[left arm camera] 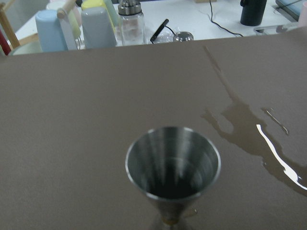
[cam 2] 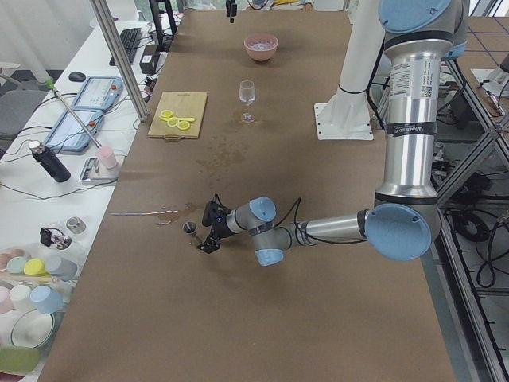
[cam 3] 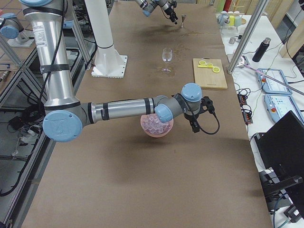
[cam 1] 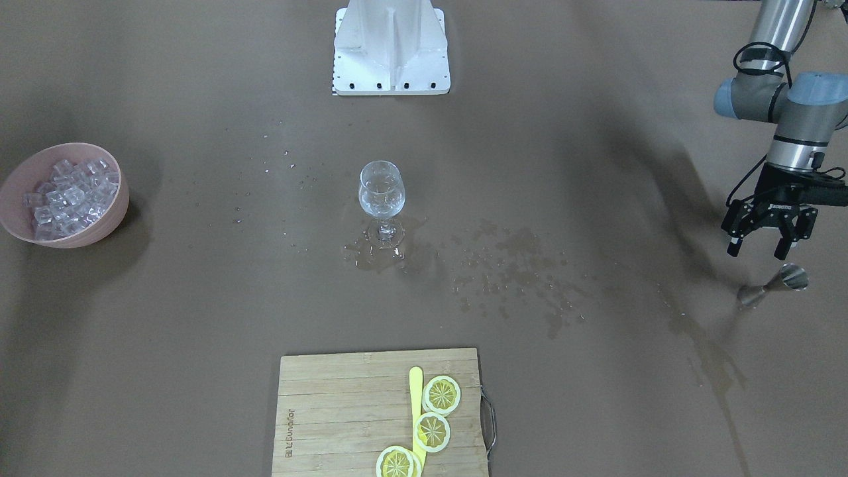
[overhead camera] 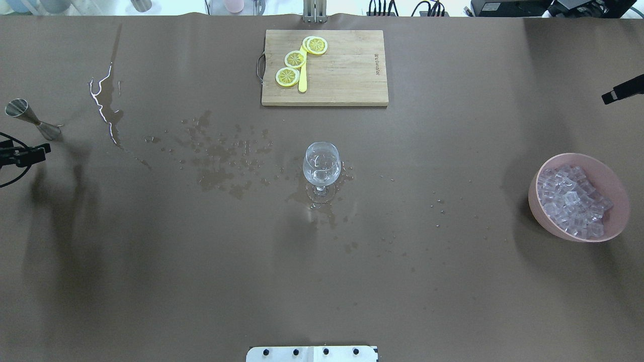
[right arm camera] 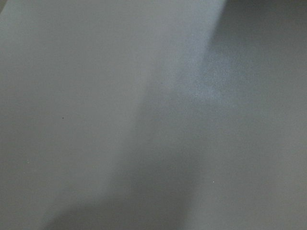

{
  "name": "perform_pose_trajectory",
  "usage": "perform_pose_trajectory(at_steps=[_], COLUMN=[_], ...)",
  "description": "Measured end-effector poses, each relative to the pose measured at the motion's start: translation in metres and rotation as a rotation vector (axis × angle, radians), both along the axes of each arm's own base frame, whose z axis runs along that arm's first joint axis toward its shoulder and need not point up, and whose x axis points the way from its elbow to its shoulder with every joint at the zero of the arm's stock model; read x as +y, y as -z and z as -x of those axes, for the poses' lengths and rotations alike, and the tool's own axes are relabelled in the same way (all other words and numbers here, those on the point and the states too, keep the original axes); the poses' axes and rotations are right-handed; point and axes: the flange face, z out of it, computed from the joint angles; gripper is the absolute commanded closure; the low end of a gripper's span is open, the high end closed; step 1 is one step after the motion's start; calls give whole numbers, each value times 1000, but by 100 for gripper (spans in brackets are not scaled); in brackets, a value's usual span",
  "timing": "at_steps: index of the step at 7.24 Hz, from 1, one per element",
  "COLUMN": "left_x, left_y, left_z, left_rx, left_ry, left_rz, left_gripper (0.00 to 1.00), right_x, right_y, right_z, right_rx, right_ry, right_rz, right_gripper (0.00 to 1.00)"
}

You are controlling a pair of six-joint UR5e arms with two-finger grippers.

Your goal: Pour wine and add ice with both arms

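Observation:
My right gripper is to go to the pink bowl next and close on an ice cube (cam 1: 74,195) near the middle of the pile.
The wine glass (cam 1: 381,192) stands upright mid-table in a puddle, its bowl wet, with little clear liquid inside (overhead camera: 322,168). A steel jigger (cam 1: 775,285) stands on the table at the robot's far left, and shows at the lower middle of the left wrist view (left arm camera: 172,167). My left gripper (cam 1: 757,252) hangs open and empty just behind it, not touching. The ice (overhead camera: 571,198) fills a pink bowl (overhead camera: 534,198) at the right. My right gripper (overhead camera: 609,96) is beyond the bowl at the table's right edge, also seen in the exterior right view (cam 3: 194,127). It is open.
A wooden cutting board (overhead camera: 347,70) with four lemon slices (overhead camera: 295,59) and a yellow knife lies on the far side. The white stand (cam 1: 391,50) is at the robot's base. Spilled liquid (overhead camera: 216,166) marks the table left of the glass.

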Motion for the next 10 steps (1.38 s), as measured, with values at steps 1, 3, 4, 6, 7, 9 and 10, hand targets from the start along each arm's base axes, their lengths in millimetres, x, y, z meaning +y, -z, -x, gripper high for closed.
perform_pose_trajectory(at_steps=[1,3,4,6,7,9,10], left_x=[9,9,10,10,10,7,6], left_y=[2,2,1,-1,-2,-4,-4], left_z=[29,118,152,183,188,191,191], left_rx=[51,140,144,162,166,158,151], left_ry=[-59,-135,-167,-201,-197,-176,-168], left_rz=[40,104,110,141,161,181,181], left_gripper=[1,1,1,1,1,1,1], right_x=[-1,5,17,63,91,140,152], right_y=[7,31,38,34,30,30,28], right_z=[5,36,54,72,80,113,126], right_rx=[2,3,-7,-12,-4,44,85], right_ry=[-10,-46,-48,-11,21,124,179], right_rz=[2,36,69,113,131,122,71], right_gripper=[0,0,1,6,8,12,13])
